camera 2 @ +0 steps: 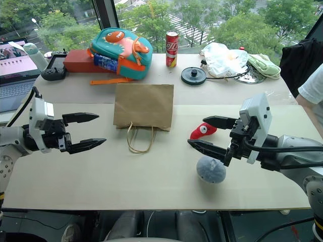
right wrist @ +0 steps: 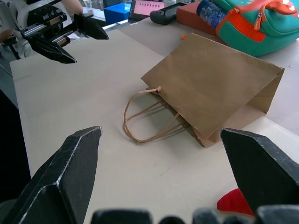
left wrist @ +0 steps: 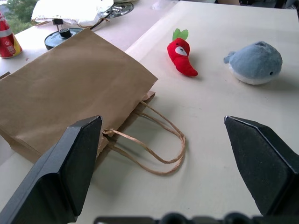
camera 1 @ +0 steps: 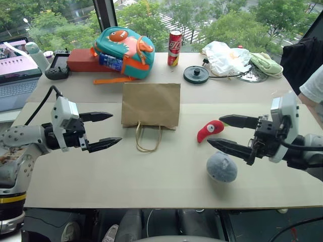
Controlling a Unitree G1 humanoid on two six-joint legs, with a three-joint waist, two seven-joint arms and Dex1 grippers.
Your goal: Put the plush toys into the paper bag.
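I should next use my left gripper to grab the paper bag by its opening's edge (camera 1: 138, 125) (left wrist: 108, 133), at the end of the cord handle that is farther from the red radish plush.
The brown paper bag (camera 1: 151, 104) lies flat in the middle of the table, its cord handles (camera 1: 148, 138) toward the near edge. To its right lies the red radish plush (camera 1: 210, 129), and nearer the front the round grey-blue plush (camera 1: 221, 167). My left gripper (camera 1: 104, 130) hovers open left of the bag, pointing at it, with nothing between its fingers. My right gripper (camera 1: 226, 132) is open too, hovering just right of the two plush toys, its lower finger above the grey-blue one. Bag (left wrist: 70, 88), radish (left wrist: 181, 55) and grey-blue toy (left wrist: 256, 63) also show in the left wrist view.
Along the table's back stand a teal-and-orange fish backpack (camera 1: 123, 51), a red box (camera 1: 85, 60), a red can (camera 1: 174, 48), a black round disc (camera 1: 196, 74) and a white plastic bag (camera 1: 226, 57). A laptop (camera 1: 17, 70) sits at far left. A person's sleeve (camera 1: 313, 85) is at the right edge.
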